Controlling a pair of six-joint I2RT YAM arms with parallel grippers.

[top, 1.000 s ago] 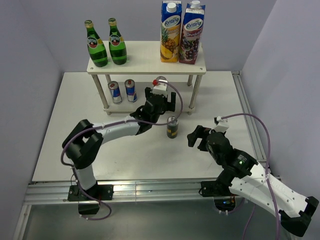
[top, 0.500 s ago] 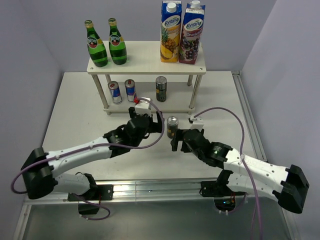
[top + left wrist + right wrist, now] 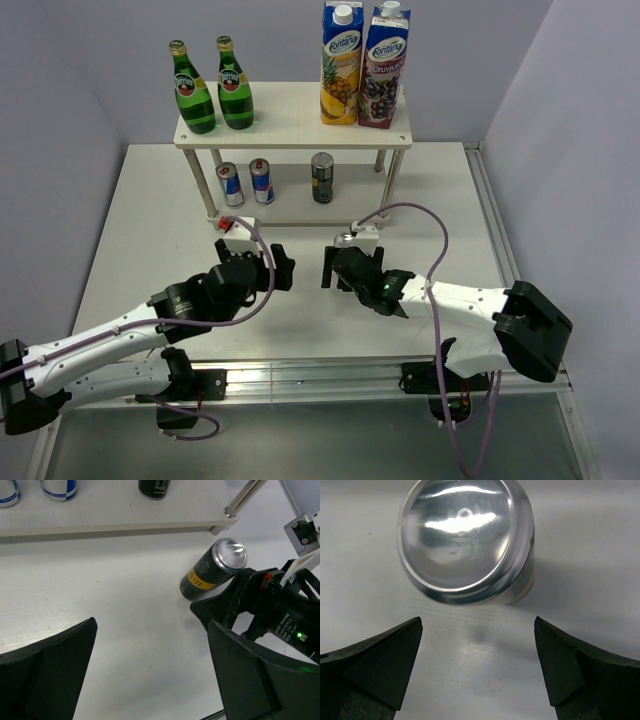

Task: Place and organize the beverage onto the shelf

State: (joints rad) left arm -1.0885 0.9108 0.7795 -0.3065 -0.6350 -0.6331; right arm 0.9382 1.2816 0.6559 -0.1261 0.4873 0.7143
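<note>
My right gripper needs to close next on the body [image 3: 341, 248] [image 3: 522, 582] of the loose dark slim can in front of the shelf, well below the can's upturned silver bottom.
The shelf [image 3: 300, 110] holds two green bottles [image 3: 193, 95] on its top board at the left. Two blue-silver cans [image 3: 230, 183] and one dark slim can [image 3: 322, 177] stand on the lower board. The other dark slim can [image 3: 212, 570] stands upside down on the table in front of the shelf. Its upturned silver bottom [image 3: 462, 535] lies just beyond my right gripper's [image 3: 478, 625] open, empty fingers. In the top view, that gripper [image 3: 335, 270] mostly hides this can. My left gripper [image 3: 275, 270] is open and empty over the table, left of the can, and also shows in its wrist view [image 3: 150, 630].
Two juice cartons [image 3: 342, 65] stand on the right of the shelf's top board. A shelf leg [image 3: 240, 500] stands just behind the loose can. The two grippers face each other, close together, in front of the shelf. Walls close in the table on three sides.
The left arm left a dark can on the lower board and drew back toward the near edge. The right arm swung left and came up to the other dark can.
</note>
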